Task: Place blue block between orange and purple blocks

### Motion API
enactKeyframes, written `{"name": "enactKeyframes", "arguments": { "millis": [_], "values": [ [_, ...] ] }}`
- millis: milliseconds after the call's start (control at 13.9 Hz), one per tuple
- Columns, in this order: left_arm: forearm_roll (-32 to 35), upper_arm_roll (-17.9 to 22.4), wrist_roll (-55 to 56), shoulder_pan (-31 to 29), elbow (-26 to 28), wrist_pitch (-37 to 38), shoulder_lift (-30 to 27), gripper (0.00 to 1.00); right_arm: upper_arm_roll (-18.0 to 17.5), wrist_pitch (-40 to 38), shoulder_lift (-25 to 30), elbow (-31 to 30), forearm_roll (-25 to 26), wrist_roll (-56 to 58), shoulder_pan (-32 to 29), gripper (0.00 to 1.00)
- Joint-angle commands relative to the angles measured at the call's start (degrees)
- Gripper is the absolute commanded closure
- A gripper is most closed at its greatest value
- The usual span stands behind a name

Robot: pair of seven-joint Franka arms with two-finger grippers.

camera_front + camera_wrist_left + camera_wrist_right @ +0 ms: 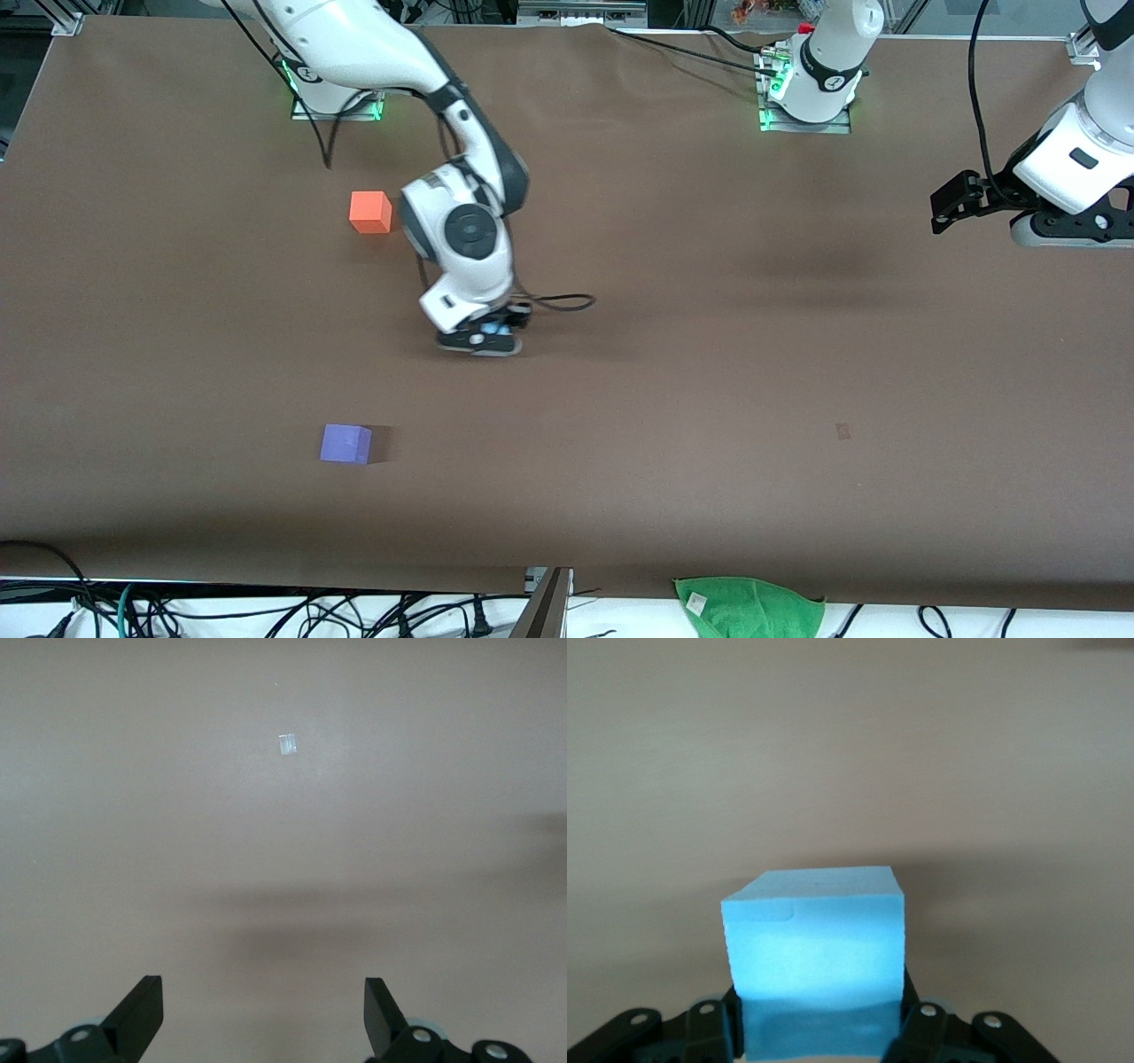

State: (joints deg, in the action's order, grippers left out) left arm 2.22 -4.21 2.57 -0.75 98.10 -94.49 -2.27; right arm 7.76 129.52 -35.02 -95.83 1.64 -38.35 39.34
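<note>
Next, my right gripper lets go of the blue block on the brown table midway [359, 321] between the orange block and the purple block.
The light blue block [815, 948] fills the space between the fingers of my right gripper [819, 1028], which is shut on its two sides. In the front view this gripper [483, 338] is down low over the middle of the brown table [709, 354], with only a sliver of the blue block [498, 331] showing. The orange block [370, 213] sits closer to the robot bases, beside the right arm's wrist. The purple block [345, 443] lies nearer to the front camera. My left gripper [946, 208] waits open over its own end of the table, its jaws [263, 997] empty.
A green cloth [749, 604] hangs at the table's front edge next to a metal post [545, 607]. A small pale tag [287, 744] is stuck on the table below the left gripper. Cables trail along the front edge.
</note>
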Motion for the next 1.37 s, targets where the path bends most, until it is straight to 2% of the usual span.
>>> {"name": "enactKeyframes", "arguments": {
  "millis": [0, 216, 361, 722, 1010, 1155, 1299],
  "values": [
    [-1.1, 0.3, -1.0, 0.2, -0.2, 0.9, -0.3, 0.00, 0.6, 1.6, 11.8, -14.5, -1.9, 8.7, -6.6, 0.76],
    [-1.1, 0.3, -0.9, 0.2, -0.2, 1.2, -0.3, 0.00, 0.9, 6.4, 19.6, -27.4, -4.5, 16.4, -13.1, 0.75],
    [-1.1, 0.2, -0.8, 0.2, -0.3, 1.3, -0.4, 0.00, 1.5, 9.0, 21.5, -31.4, -4.6, 16.5, -14.1, 0.74],
    [-1.1, 0.2, -0.9, 0.2, -0.5, 1.9, -0.3, 0.00, 1.5, 13.7, 18.9, -32.4, -6.1, 16.6, -14.2, 0.67],
    [-1.1, -0.1, -0.7, 0.3, -0.5, 1.9, -0.3, 0.00, 1.5, 19.2, 15.7, -32.2, -6.1, 18.3, -15.2, 0.67],
    [-1.1, -0.3, -0.7, 0.3, -0.5, 1.9, -0.3, 0.00, 1.3, 21.3, 14.0, -32.3, -6.1, 18.8, -15.1, 0.59],
    [-1.1, -0.2, -0.8, 0.2, -0.5, 2.0, -0.3, 0.00, 1.2, 22.0, 13.1, -32.3, -6.1, 19.7, -15.2, 0.46]
  ]
}}
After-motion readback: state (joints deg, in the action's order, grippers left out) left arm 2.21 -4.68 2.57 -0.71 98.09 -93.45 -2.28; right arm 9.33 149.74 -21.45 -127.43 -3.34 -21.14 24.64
